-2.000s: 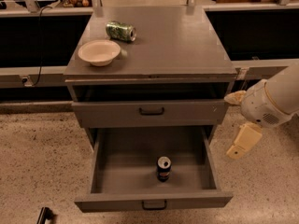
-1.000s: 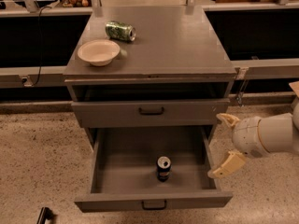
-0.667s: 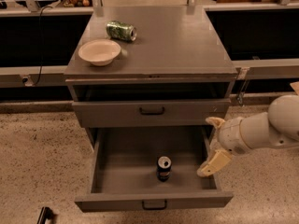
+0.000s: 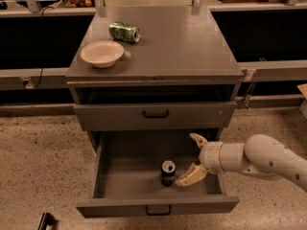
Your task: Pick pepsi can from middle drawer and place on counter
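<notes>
I move my gripper over to the pepsi can in the open middle drawer next and close it around the pepsi can's body (image 4: 168, 175).
The pepsi can (image 4: 168, 172) stands upright on the floor of the open middle drawer (image 4: 112, 186), near its front centre. My gripper (image 4: 194, 158) reaches in from the right on a pale arm and sits inside the drawer just right of the can. It is open, with one finger (image 4: 197, 140) raised toward the back and the other finger (image 4: 189, 177) low beside the can. The can is not between the fingers. The counter (image 4: 182, 44) is the grey top of the cabinet above.
A green soda can (image 4: 124, 31) lies on its side at the back left of the counter. A cream bowl (image 4: 101, 53) sits at the counter's left front. A shallower closed drawer front (image 4: 156, 114) is above the open drawer. Speckled floor surrounds the cabinet.
My gripper has moved left and down, from outside the drawer's right side into the drawer, close beside the pepsi can. The can has not moved.
</notes>
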### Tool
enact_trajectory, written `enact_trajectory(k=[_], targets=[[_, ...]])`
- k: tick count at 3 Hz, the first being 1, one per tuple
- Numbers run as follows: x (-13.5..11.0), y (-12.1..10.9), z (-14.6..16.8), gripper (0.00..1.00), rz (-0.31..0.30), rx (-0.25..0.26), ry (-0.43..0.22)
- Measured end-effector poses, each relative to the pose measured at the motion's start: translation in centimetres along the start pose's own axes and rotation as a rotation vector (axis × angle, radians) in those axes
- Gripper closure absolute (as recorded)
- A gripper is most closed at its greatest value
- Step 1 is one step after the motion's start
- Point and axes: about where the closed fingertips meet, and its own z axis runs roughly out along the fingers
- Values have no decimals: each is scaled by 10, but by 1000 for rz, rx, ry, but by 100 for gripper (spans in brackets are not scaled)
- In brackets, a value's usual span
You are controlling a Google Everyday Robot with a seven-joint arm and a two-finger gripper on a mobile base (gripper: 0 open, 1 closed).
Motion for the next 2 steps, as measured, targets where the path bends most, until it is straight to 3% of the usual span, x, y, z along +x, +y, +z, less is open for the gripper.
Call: enact_trajectory(k=[1,2], targets=[[-8,-1,19,0,-66,28,-63],[12,-16,41,0,-44,38,-60]])
